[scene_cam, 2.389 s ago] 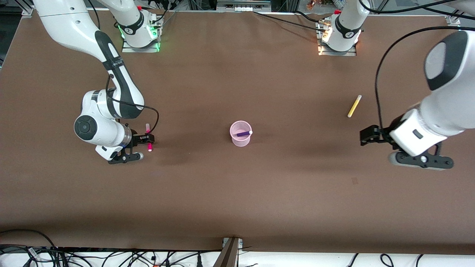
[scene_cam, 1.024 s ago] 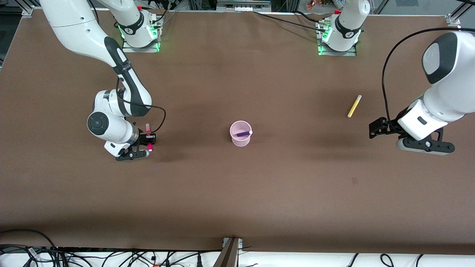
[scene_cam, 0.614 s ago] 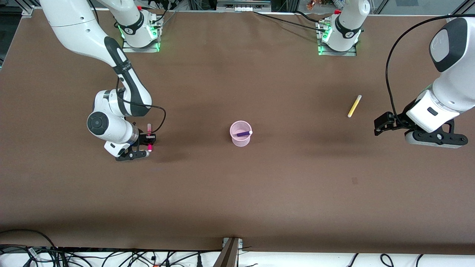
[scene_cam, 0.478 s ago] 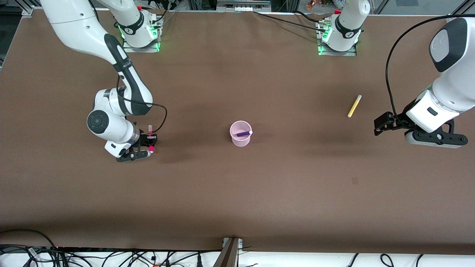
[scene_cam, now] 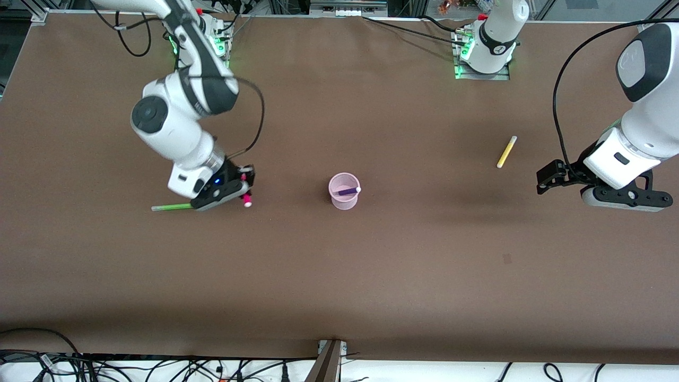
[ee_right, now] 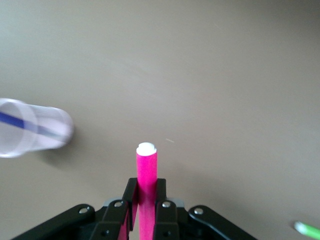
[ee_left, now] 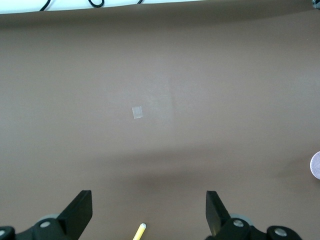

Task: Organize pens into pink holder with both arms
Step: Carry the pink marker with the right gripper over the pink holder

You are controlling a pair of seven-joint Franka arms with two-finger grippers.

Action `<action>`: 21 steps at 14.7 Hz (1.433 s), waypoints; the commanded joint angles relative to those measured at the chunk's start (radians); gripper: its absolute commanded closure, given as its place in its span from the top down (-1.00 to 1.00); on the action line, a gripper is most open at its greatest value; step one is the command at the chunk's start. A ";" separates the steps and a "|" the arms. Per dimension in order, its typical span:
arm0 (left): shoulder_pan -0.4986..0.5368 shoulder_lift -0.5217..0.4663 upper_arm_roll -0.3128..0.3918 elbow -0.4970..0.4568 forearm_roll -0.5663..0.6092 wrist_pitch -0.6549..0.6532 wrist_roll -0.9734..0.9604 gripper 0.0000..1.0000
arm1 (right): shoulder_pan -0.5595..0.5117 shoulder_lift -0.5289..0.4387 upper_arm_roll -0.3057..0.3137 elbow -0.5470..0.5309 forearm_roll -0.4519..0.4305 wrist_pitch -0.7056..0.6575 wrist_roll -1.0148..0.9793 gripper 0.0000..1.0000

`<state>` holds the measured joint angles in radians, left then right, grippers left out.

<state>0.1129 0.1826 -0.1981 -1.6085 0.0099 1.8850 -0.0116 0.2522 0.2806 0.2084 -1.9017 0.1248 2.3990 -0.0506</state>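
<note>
The magenta pen is for the pink holder. Next, my right gripper lets it go inside the pink holder (scene_cam: 345, 193) (ee_right: 31, 129), next to the leaning purple pen.
The pink holder (scene_cam: 344, 197) stands mid-table with the purple pen (scene_cam: 348, 191) leaning inside it. My right gripper (scene_cam: 245, 185) hangs above the table between the holder and the green pen (scene_cam: 171, 207), shut on the magenta pen (scene_cam: 246, 201). The right wrist view shows that magenta pen (ee_right: 147, 170) clamped in the right gripper (ee_right: 146, 197), with the holder (ee_right: 37, 134) off to one side. The yellow pen (scene_cam: 506, 152) lies toward the left arm's end. Beside it, my left gripper (scene_cam: 543, 179) is open and holds nothing. In the left wrist view the yellow pen's tip (ee_left: 139, 231) shows between the spread fingers (ee_left: 80, 210).
The brown table (scene_cam: 371, 276) carries only these things. A small pale mark (ee_left: 137, 112) sits on its surface near the left arm's end. Cables run along the table edge nearest the front camera.
My right arm has risen with the magenta pen and swung toward the holder, uncovering the green pen. My left arm has drifted a little toward its own end, staying open.
</note>
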 commanded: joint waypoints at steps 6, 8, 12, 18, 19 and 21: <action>0.007 -0.008 -0.012 0.028 -0.022 -0.032 0.002 1.00 | 0.165 0.070 0.069 -0.019 -0.014 0.411 0.116 -1.00; 0.007 -0.005 -0.011 0.038 -0.022 -0.032 0.002 1.00 | 0.182 0.118 0.068 -0.005 -0.024 0.501 0.118 -1.00; 0.007 -0.005 -0.011 0.039 -0.022 -0.032 0.002 1.00 | 0.280 0.221 0.001 0.087 -0.024 0.588 0.117 -1.00; 0.008 -0.003 -0.006 0.039 -0.022 -0.032 0.002 1.00 | 0.512 0.347 -0.239 0.213 -0.017 0.589 0.141 -1.00; 0.008 -0.003 -0.007 0.039 -0.022 -0.032 0.002 1.00 | 0.516 0.350 -0.242 0.213 -0.016 0.592 0.141 -1.00; 0.008 -0.003 -0.007 0.039 -0.022 -0.032 0.002 1.00 | 0.518 0.353 -0.242 0.211 -0.016 0.594 0.143 -1.00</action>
<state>0.1132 0.1809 -0.2004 -1.5874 0.0098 1.8765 -0.0117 0.7545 0.6221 -0.0140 -1.7132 0.1147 2.9842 0.0736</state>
